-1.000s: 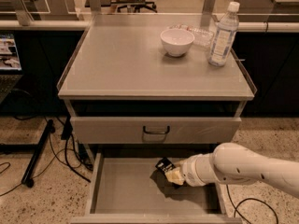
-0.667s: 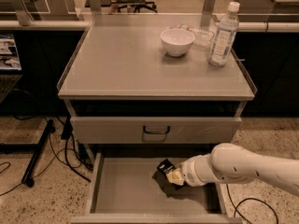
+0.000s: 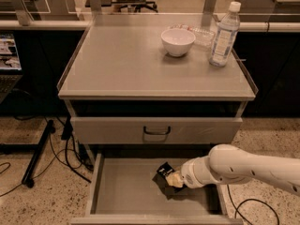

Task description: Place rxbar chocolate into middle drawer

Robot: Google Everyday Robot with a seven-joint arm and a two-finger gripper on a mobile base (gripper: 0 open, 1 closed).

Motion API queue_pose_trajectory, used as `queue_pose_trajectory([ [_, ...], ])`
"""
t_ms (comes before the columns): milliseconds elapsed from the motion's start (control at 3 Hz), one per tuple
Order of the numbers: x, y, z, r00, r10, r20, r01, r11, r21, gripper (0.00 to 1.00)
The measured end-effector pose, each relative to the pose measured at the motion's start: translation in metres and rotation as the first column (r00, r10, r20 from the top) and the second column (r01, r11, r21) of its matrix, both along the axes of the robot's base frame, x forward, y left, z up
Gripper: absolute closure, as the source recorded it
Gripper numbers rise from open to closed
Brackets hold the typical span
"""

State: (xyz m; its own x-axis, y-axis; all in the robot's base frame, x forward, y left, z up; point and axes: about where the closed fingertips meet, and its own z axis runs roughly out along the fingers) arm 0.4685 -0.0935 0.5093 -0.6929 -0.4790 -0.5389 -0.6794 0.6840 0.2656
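Note:
Next, my gripper lets go of the rxbar chocolate on the bottom of the open middle drawer (image 3: 172, 193), closer to the drawer's front edge.
The rxbar chocolate (image 3: 164, 170), a small black-wrapped bar with pale marks, is tilted up inside the open middle drawer (image 3: 124, 189), right of its middle. My gripper (image 3: 171, 179) reaches in from the right on a white arm and is shut on the bar's lower end. It holds the bar just above the drawer floor. A dark shadow lies under the bar, so I cannot tell whether it touches the floor.
Above the open drawer is a closed grey drawer front with a dark handle (image 3: 156, 131). On the cabinet top stand a white bowl (image 3: 177, 41), a clear water bottle (image 3: 222, 35) and a clear plastic bottle lying on its side (image 3: 201, 33). Cables and a stand leg (image 3: 40, 151) lie on the floor at left.
The gripper and the bar have sunk slightly lower into the drawer. Nothing else has moved.

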Motion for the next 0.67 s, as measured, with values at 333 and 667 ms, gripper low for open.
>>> queue_pose_trajectory([
  [333,0.001,-0.005,-0.024,0.9997,-0.006,-0.024,0.006,1.000,0.016,1.00],
  [667,-0.003,-0.017,-0.069,0.9970,-0.023,-0.074,0.027,0.998,0.055,1.00],
])
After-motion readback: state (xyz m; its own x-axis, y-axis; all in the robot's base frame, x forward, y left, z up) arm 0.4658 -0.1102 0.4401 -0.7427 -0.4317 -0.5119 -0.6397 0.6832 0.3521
